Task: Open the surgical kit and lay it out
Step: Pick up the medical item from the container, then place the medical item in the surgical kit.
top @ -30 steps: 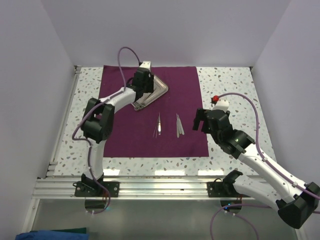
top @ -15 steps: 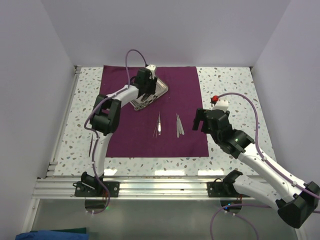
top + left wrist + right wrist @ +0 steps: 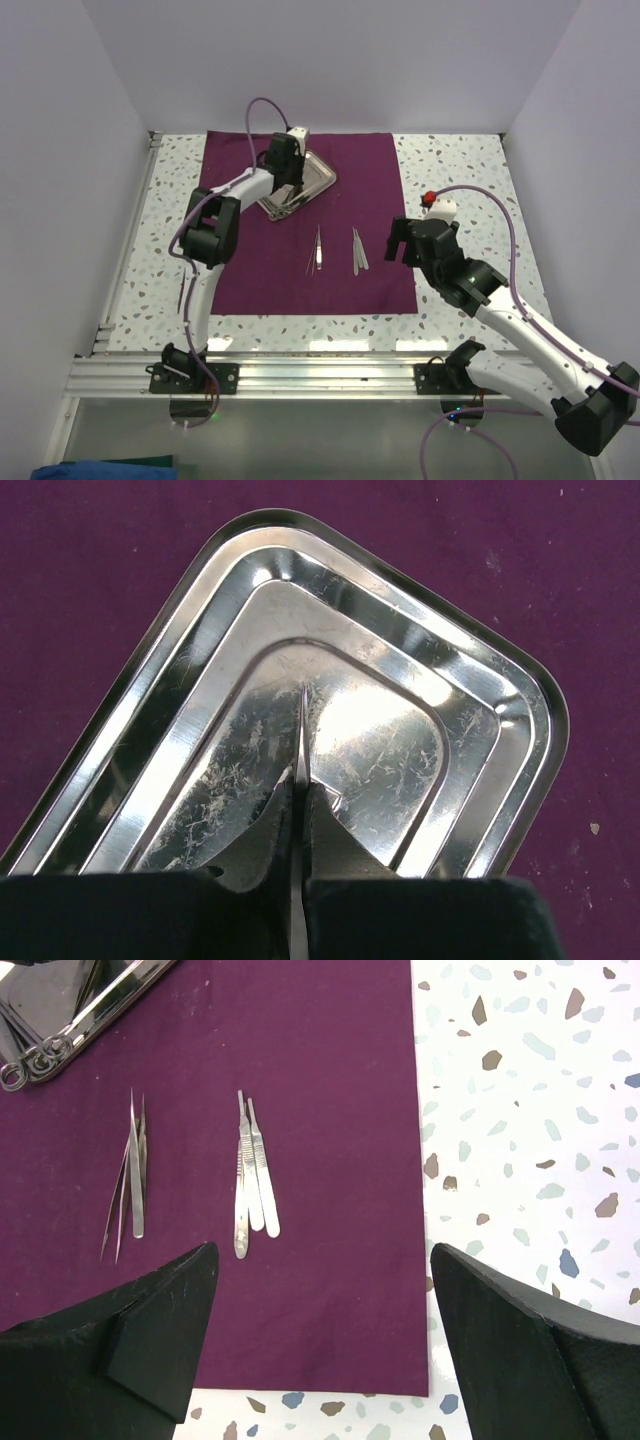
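Note:
Next, my left gripper releases the thin silver instrument on the maroon cloth (image 3: 312, 245) next to the tweezers, pointing away from my base.
The maroon cloth (image 3: 370, 180) lies spread flat on the table. The steel tray (image 3: 318, 172) rests slantwise on its far part. My left gripper (image 3: 283, 172) hangs over the tray (image 3: 180, 730) and is shut on a thin silver instrument (image 3: 301, 730), seen edge-on, its tip pointing across the tray floor. Ring handles (image 3: 25, 1065) stick out over the tray's near edge. Tweezers (image 3: 133, 1175) and flat silver handles (image 3: 252, 1175) lie side by side mid-cloth. My right gripper (image 3: 322, 1250) hovers open over the cloth's near right corner (image 3: 330, 1090), holding nothing.
The speckled tabletop (image 3: 460, 170) shows to the left and right of the cloth. White walls close in the sides and back. An aluminium rail (image 3: 300, 375) runs along the near edge by the arm bases.
The left gripper's jaws have closed on the thin instrument over the tray, and its wrist shifted slightly. The right arm, tweezers and handles have not moved.

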`<state>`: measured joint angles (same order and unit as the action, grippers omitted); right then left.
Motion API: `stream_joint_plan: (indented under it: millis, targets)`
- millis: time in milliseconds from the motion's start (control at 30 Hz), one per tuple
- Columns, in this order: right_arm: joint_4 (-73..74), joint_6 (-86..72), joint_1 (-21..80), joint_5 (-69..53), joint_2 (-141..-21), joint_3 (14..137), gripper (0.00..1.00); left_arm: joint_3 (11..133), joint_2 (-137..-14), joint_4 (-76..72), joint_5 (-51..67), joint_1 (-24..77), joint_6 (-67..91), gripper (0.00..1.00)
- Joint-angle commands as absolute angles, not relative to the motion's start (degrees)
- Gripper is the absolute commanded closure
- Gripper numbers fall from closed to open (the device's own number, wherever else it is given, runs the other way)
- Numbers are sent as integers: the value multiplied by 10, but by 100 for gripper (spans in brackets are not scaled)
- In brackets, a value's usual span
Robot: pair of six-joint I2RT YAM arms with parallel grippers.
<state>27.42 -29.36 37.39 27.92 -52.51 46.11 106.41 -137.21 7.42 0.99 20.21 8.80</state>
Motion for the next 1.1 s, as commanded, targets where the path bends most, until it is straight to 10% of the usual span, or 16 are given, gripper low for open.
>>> stream_joint_plan:
  millis: [0, 633, 1067]
  targets:
    - [258, -295, 373, 291, -528, 462, 9, 1082, -1380, 105, 15, 192, 108, 100]
    - [248, -297, 372, 277, -533, 457, 10, 655, -985, -74, -71, 200, 293, 100]
    - [251, -296, 373, 283, -528, 456, 11, 576, -1039, -157, -128, 360, 397, 100]
